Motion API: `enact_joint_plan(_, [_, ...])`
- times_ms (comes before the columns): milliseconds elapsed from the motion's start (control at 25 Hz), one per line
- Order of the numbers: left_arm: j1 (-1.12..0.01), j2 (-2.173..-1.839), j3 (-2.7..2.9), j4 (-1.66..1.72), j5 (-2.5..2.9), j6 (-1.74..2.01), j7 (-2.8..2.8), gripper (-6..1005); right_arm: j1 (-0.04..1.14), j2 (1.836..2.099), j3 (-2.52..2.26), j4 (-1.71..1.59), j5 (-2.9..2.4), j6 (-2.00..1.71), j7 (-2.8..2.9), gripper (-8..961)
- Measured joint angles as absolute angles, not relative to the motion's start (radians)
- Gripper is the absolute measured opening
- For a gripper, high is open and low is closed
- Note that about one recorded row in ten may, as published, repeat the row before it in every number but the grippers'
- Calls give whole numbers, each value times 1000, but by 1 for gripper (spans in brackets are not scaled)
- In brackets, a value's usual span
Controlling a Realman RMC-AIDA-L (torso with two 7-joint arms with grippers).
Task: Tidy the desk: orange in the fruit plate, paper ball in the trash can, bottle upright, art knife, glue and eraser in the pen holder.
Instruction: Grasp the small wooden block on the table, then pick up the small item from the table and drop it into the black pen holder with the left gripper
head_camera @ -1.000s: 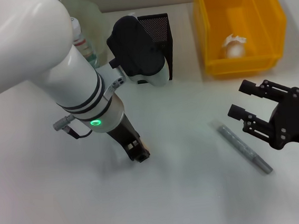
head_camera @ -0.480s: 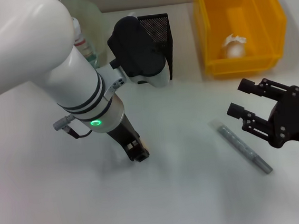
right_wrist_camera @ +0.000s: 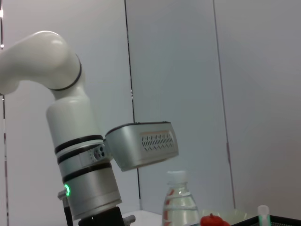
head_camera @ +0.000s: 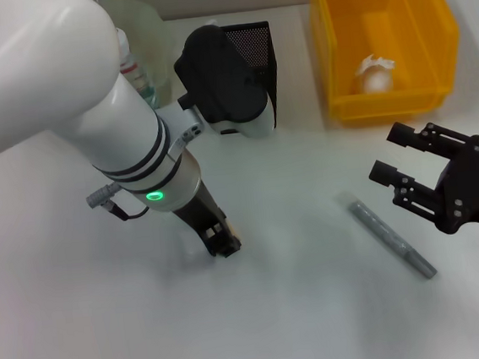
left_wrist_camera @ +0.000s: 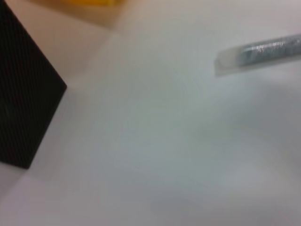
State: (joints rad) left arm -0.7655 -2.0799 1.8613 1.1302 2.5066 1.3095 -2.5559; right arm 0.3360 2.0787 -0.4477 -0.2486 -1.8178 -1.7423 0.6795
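Observation:
The eraser, now held over the table's middle, will drop from my left gripper as I let go of it inside the open top of the black pen holder [head_camera: 246,53] near the yellow trash can.
My left gripper [head_camera: 223,242] points down at the table in the middle of the head view, shut on the eraser [head_camera: 233,228], which shows as a beige sliver at its tip. The grey glue [head_camera: 391,239] [left_wrist_camera: 263,49] lies flat to the right. Just right of it my right gripper [head_camera: 395,154] hovers open and holds nothing. The black pen holder [head_camera: 257,50] [left_wrist_camera: 23,94] stands at the back. The paper ball [head_camera: 375,75] lies in the yellow trash can [head_camera: 385,102]. The bottle [head_camera: 131,67] [right_wrist_camera: 180,202] stands upright by the fruit plate [head_camera: 144,23]. The orange [right_wrist_camera: 212,220] shows beside the bottle. The art knife is hidden.
My left arm's white forearm [head_camera: 88,101] covers the back left of the table and most of the fruit plate. Bare white tabletop [head_camera: 321,324] spans the front, between the two grippers and around the glue.
My right gripper has drifted slightly to the right, away from the glue. The left gripper has barely shifted, still at the table with the eraser.

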Motion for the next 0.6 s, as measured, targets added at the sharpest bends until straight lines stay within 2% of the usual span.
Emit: enact_joint_plan(600, [-688,-2077,1701,1348,2493,1252,-2544,405,293,2082,-369,-238,-1818,-1740,672,553])
